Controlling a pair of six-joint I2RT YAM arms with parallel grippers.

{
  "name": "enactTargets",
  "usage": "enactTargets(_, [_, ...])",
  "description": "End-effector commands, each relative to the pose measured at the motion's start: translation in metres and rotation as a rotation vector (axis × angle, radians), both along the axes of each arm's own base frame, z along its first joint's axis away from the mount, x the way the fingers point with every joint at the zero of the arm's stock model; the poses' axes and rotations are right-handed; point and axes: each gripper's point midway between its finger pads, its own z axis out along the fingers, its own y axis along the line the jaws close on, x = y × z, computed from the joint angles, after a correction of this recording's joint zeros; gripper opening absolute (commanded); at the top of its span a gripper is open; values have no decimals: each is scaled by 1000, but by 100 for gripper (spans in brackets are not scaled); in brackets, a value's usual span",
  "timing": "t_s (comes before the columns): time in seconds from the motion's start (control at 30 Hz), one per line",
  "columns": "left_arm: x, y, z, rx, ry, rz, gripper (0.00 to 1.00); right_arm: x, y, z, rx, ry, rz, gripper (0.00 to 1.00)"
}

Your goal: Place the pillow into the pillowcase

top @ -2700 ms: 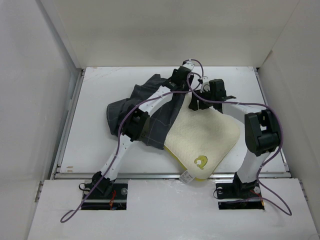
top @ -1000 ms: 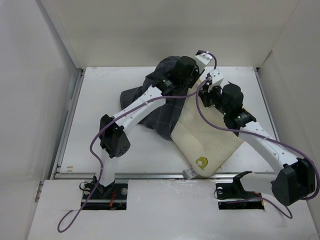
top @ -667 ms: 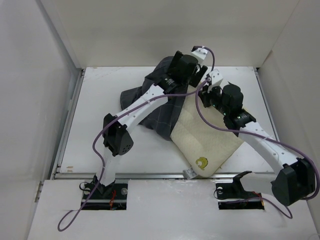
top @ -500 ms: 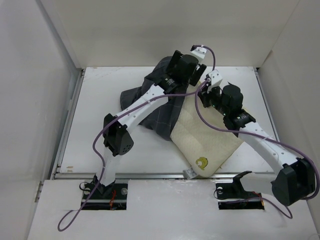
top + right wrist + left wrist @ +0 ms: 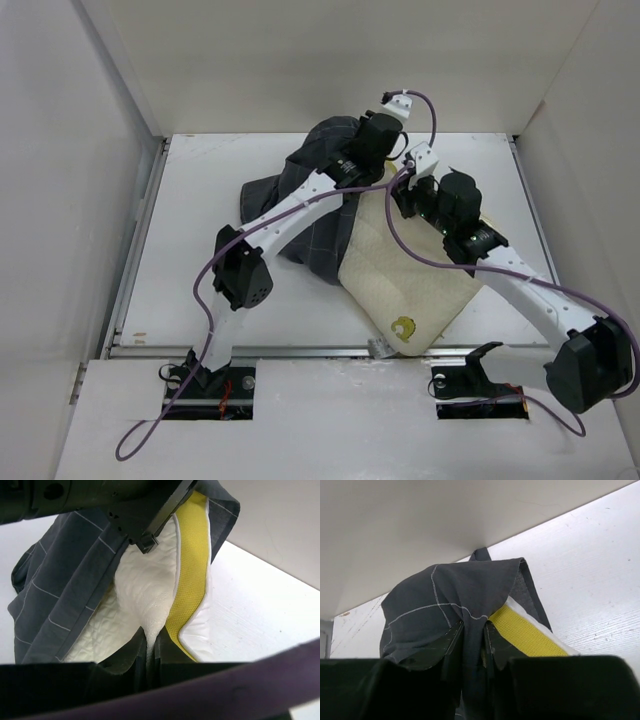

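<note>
Next, I release the pillow's pinched fabric from my right gripper at the opening of the dark pillowcase (image 5: 387,198), beside my left gripper.
The cream-yellow pillow (image 5: 410,275) lies at the table's middle right, its far end inside the dark grid-patterned pillowcase (image 5: 300,195). The greenish mark (image 5: 403,326) shows near its near corner. My left gripper (image 5: 385,150) is shut on a fold of the pillowcase (image 5: 460,600) at the far end and holds it up. My right gripper (image 5: 412,192) is shut on a pinch of the pillow's cream fabric (image 5: 145,595), next to the yellow edge band (image 5: 192,560). The band also shows in the left wrist view (image 5: 527,635) under the case's edge.
White walls (image 5: 330,60) close in the table (image 5: 180,270) at the back and both sides. The two arms cross over the pillow and case. A metal rail (image 5: 300,350) runs along the near edge.
Both arms rose well above the table. The pillowcase's far end rose and moved over the pillow's top, and the pillow turned more upright. Lately the left gripper shifted a little right.
</note>
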Motion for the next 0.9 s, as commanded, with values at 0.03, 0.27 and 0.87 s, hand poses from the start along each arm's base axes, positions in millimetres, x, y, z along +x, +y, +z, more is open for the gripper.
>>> enactTargets(0.03, [-14, -7, 36, -20, -67, -8, 16, 1, 17, 74, 100, -205, 32, 0])
enactTargets(0.27, [-56, -25, 51, 8, -84, -64, 16, 8, 20, 81, 148, -209, 20, 0])
enactTargets(0.87, [-184, -111, 44, -159, 186, -779, 0, -12, -25, 97, 739, -302, -106, 0])
